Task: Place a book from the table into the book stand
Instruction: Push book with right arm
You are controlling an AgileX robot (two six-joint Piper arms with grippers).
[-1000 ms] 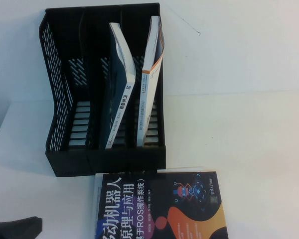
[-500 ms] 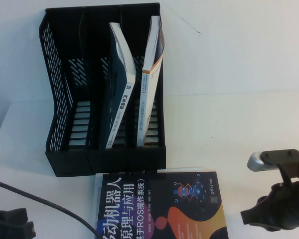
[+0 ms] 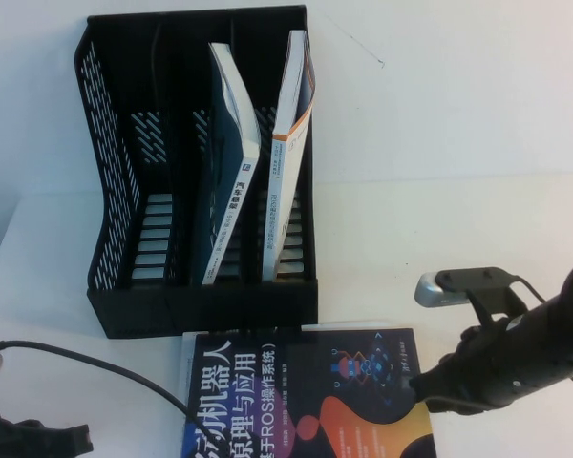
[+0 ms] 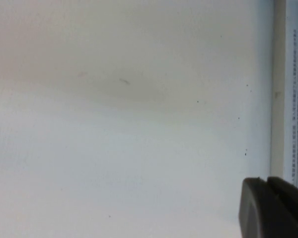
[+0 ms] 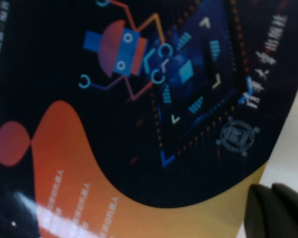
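Note:
Next, I move my left gripper to the black book's edge [image 3: 191,398] beside its large white title and close it there, around the middle of that edge.
The black book [image 3: 306,396] with its white Chinese title and orange swirl lies flat on the white table [image 3: 458,229], just in front of the black book stand [image 3: 124,191]. My right gripper [image 3: 422,389] is shut and empty, low at the book's right edge. In the right wrist view the cover [image 5: 139,99] fills the frame and the gripper [image 5: 270,187] sits by the corner. My left gripper [image 3: 48,441] is shut and empty above the table left of the book. In the left wrist view the gripper [image 4: 267,181] is near the book's page edge [image 4: 293,89].
The stand's left slot is empty. The middle slot holds a dark teal book [image 3: 231,162], and the right slot holds a white-and-grey book [image 3: 291,143]. A black cable [image 3: 95,367] runs across the table from the left arm.
My right arm has come in from the right and forward, its tip now at the book's right edge. My left gripper has shifted slightly at the lower left.

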